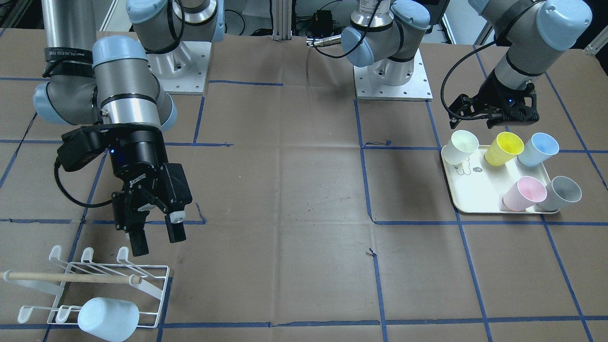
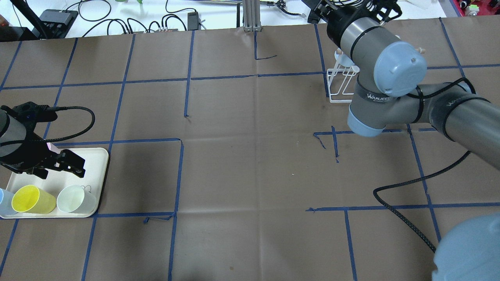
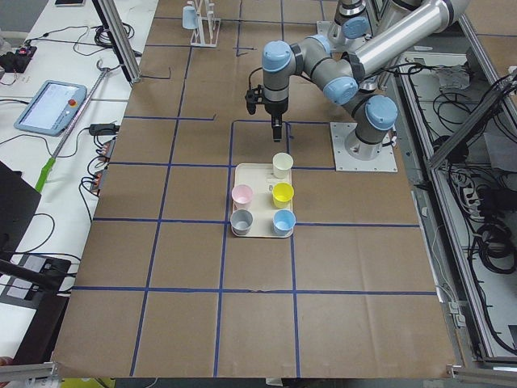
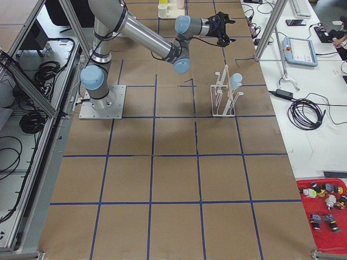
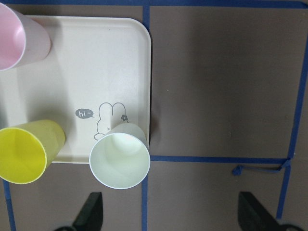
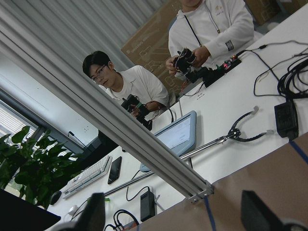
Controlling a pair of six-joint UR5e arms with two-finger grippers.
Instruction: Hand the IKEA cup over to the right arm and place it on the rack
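The white cup has a side that faces away from the yellow cup. Next, my left gripper closes there on the rim of the white cup (image 1: 452, 139) (image 5: 148, 163).
Several IKEA cups stand on the cream tray (image 1: 475, 190): white (image 1: 463, 146), yellow (image 1: 503, 148), blue (image 1: 537, 148), pink (image 1: 518, 193) and grey (image 1: 560, 193). My left gripper (image 1: 471, 124) hangs open just behind the white cup (image 5: 120, 160), holding nothing; its fingers (image 5: 89, 216) show wide apart in the left wrist view. The right arm's gripper (image 1: 159, 241) is open and empty above the rack (image 1: 86, 256). A pale blue cup (image 1: 108, 318) sits mouth-down on the rack's front row. The right wrist view looks off the table, with its gripper (image 6: 175, 216) open.
The tray (image 2: 95, 156) lies at the table's left end, the rack (image 2: 343, 102) at the far right. Blue tape lines cross the brown table cover. Two people holding controllers sit beyond the table's edge, behind an aluminium post (image 6: 120, 130). A cable (image 2: 406, 218) trails from the right arm.
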